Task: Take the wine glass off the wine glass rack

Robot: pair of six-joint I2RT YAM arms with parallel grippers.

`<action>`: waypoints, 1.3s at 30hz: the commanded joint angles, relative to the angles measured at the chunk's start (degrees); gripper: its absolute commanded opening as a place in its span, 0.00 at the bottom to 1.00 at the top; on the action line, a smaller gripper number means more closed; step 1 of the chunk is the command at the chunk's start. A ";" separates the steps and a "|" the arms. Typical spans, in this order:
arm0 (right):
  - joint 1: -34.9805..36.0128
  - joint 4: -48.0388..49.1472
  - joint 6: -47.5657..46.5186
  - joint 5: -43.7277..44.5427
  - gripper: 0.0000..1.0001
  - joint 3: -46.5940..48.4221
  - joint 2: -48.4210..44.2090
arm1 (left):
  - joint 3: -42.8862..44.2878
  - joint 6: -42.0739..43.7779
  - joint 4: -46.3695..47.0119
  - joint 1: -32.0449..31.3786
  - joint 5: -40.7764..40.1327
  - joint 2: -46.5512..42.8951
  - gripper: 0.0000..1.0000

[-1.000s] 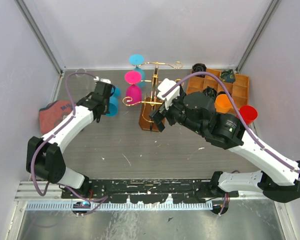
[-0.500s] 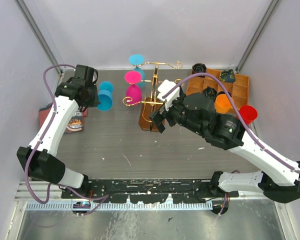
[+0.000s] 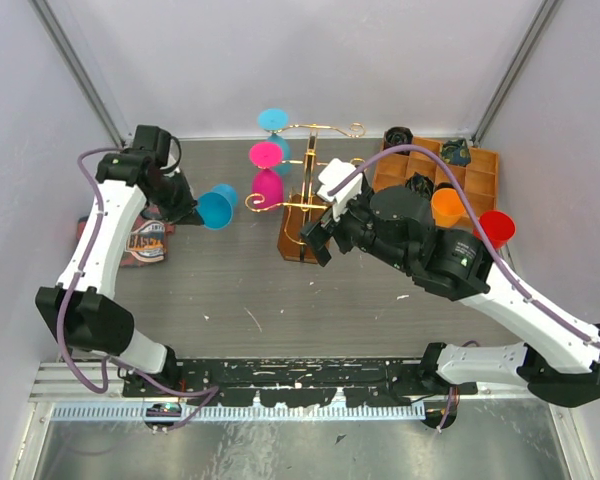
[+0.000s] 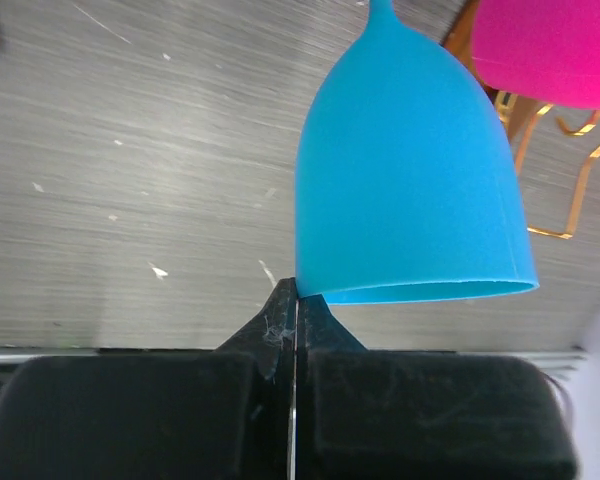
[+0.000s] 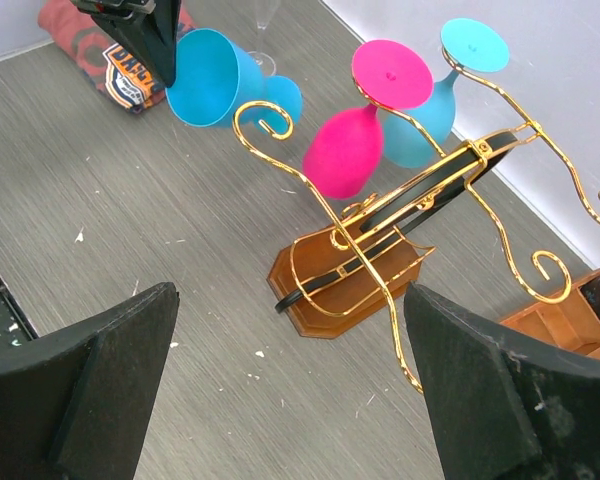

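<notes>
The robot's right gripper needs to close on the edge of the pink glass's upturned round base [image 3: 278, 154] [image 5: 423, 95], on the side toward the middle post of the gold rack.
My left gripper [image 3: 187, 203] is shut on the rim of a blue wine glass [image 3: 217, 207]. It holds the glass tilted above the table, just left of the gold wire wine glass rack [image 3: 305, 195] on its brown wooden base [image 3: 298, 243]. In the left wrist view the fingertips [image 4: 296, 297] pinch the blue bowl [image 4: 410, 180]. A pink glass [image 3: 267, 178] and a teal glass [image 3: 273, 125] hang upside down on the rack. My right gripper [image 5: 300, 385] is open and empty above the rack's base [image 5: 345, 280]. The right wrist view shows the blue glass [image 5: 212, 77] beside a scroll arm [image 5: 263, 113].
An orange-brown compartmented tray [image 3: 477, 172] sits at the back right with dark items in it. An orange cup [image 3: 446, 207] and a red cup [image 3: 496, 228] are by it. A red printed shirt [image 3: 138, 240] lies folded at the left. The grey walls are close on both sides.
My left arm has swung its wrist out to the left and turned, with the blue glass still in its grip, now tilted. The right arm has not moved.
</notes>
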 commanded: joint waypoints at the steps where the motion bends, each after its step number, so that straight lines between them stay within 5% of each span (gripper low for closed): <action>1: -0.08 3.46 1.26 -0.49 1.00 0.02 -1.97 | -0.85 -9.24 -0.88 3.34 13.11 -3.17 0.00; 12: -0.13 4.20 3.37 -0.42 1.00 -1.29 -3.65 | -5.21 -27.67 -6.94 12.59 20.37 -4.37 0.00; 17: -0.13 5.36 4.93 -0.47 1.00 -1.95 -4.49 | -0.88 -30.95 -15.51 14.58 14.89 -1.48 0.00; 21: -0.12 6.13 5.87 -1.48 1.00 -1.86 -4.46 | -1.76 -35.71 -13.70 14.89 13.07 -1.44 0.00; 28: -0.10 6.28 7.02 -2.69 0.99 -1.83 -5.41 | 1.66 -36.63 -16.70 15.47 12.41 6.29 0.00; 39: -0.14 5.84 6.85 0.60 1.00 -4.40 -7.52 | -1.65 -38.64 -8.45 17.15 15.33 9.92 0.00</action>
